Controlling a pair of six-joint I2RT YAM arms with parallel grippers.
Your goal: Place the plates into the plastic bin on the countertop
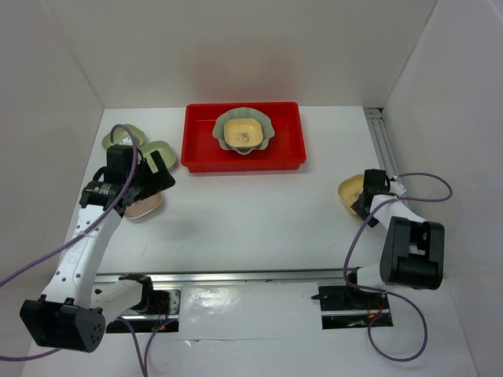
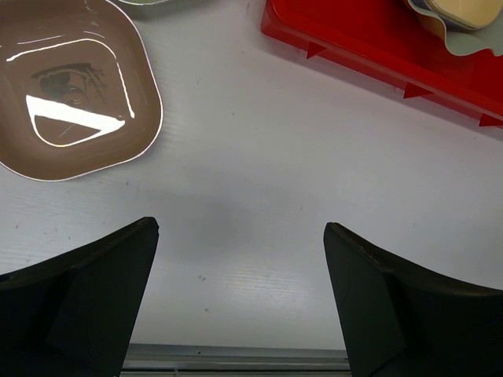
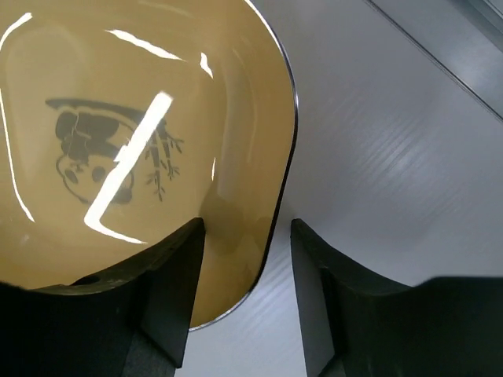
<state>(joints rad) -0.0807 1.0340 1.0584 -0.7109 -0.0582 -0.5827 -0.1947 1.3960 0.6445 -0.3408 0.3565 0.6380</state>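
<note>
I should next move my left gripper to the pinkish-tan plate's outer rim [image 1: 126,213], on the side that faces away from the red plastic bin, and close it there.
The red plastic bin [image 1: 287,135] stands at the back of the white countertop [image 1: 251,216]. It holds a large pale-green scalloped plate [image 1: 266,129] with a small yellowish plate [image 1: 242,132] inside. A yellow-orange plate [image 3: 118,141] lies at the right [image 1: 350,188]. My right gripper [image 3: 245,225] straddles its rim, one finger inside and one outside, with gaps still showing. My left gripper [image 2: 240,228] hangs wide open over bare countertop beside a pinkish-tan plate [image 2: 75,86].
Two pale-green plates [image 1: 122,137] [image 1: 159,149] lie at the back left, behind the left gripper [image 1: 151,182]. White walls close in the left, back and right. A metal rail [image 1: 385,145] runs along the right edge. The bin's near wall [image 2: 377,55] shows in the left wrist view.
</note>
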